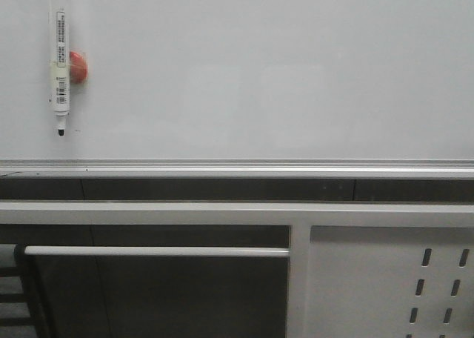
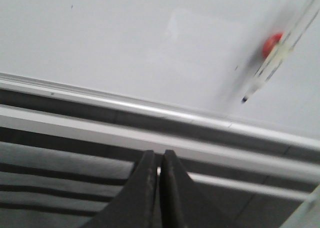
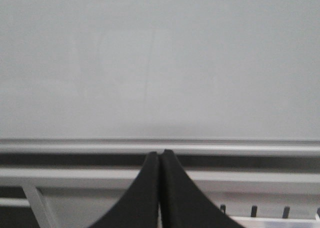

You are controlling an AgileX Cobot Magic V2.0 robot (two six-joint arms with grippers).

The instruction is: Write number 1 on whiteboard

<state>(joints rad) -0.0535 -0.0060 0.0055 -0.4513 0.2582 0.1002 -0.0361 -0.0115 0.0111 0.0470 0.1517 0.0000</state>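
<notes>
Next, my left gripper needs to go to the white marker pen's lower end [image 1: 61,110] [image 2: 259,81], just above its black tip and below the red magnet, and close there.
The whiteboard [image 1: 259,71] fills the upper half of the front view, with a silver rail [image 1: 237,167] along its bottom edge. The number 1 is out of view; only faint smudges show on the board [image 3: 200,63]. A white marker pen [image 1: 60,64] with a black tip hangs tip-down at the board's far left, beside a red magnet [image 1: 78,66]. Neither arm appears in the front view. My left gripper [image 2: 159,155] is shut and empty, low in front of the rail, with the pen [image 2: 272,63] some way off. My right gripper [image 3: 160,153] is shut and empty below the rail.
Below the board runs a white metal frame with a horizontal bar [image 1: 155,251] and a perforated panel [image 1: 392,279] at the lower right. A dark gap lies between the rail and the frame.
</notes>
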